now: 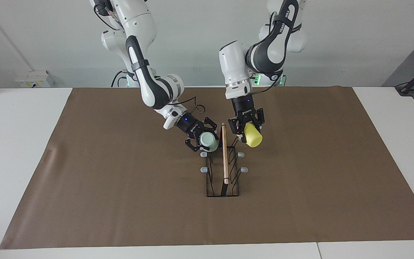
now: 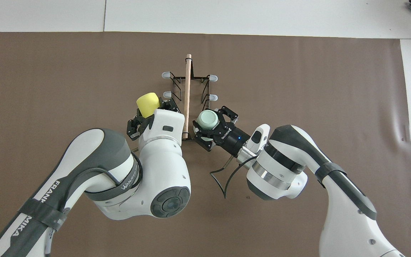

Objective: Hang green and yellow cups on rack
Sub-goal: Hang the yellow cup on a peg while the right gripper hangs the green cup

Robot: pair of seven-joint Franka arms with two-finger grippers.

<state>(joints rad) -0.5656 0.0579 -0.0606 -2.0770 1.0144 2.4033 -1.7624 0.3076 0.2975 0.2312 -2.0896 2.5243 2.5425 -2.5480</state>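
Observation:
Next, I let go of the yellow cup with my left gripper on the rack's peg (image 2: 163, 113) nearest the robots, opposite the pale green cup.
The black wire rack (image 1: 223, 187) with its wooden rod (image 1: 224, 154) stands mid-table; it also shows in the overhead view (image 2: 187, 89). My left gripper (image 1: 247, 130) is shut on the yellow cup (image 1: 253, 136), tilted, beside the rod at the rack's end nearest the robots, on the left arm's side. My right gripper (image 1: 202, 136) is shut on the pale green cup (image 1: 208, 141) at the same end on the right arm's side. Both cups show from overhead, yellow (image 2: 147, 102) and green (image 2: 207, 119). The two prongs under the cups are hidden; whether the cups touch them I cannot tell.
Two grey-tipped prongs stick out bare on each side of the rack, such as one prong (image 1: 243, 169) toward the left arm's end. A brown mat (image 1: 120, 201) covers the white table (image 1: 13, 144). A black cable (image 2: 223, 175) loops from the right wrist.

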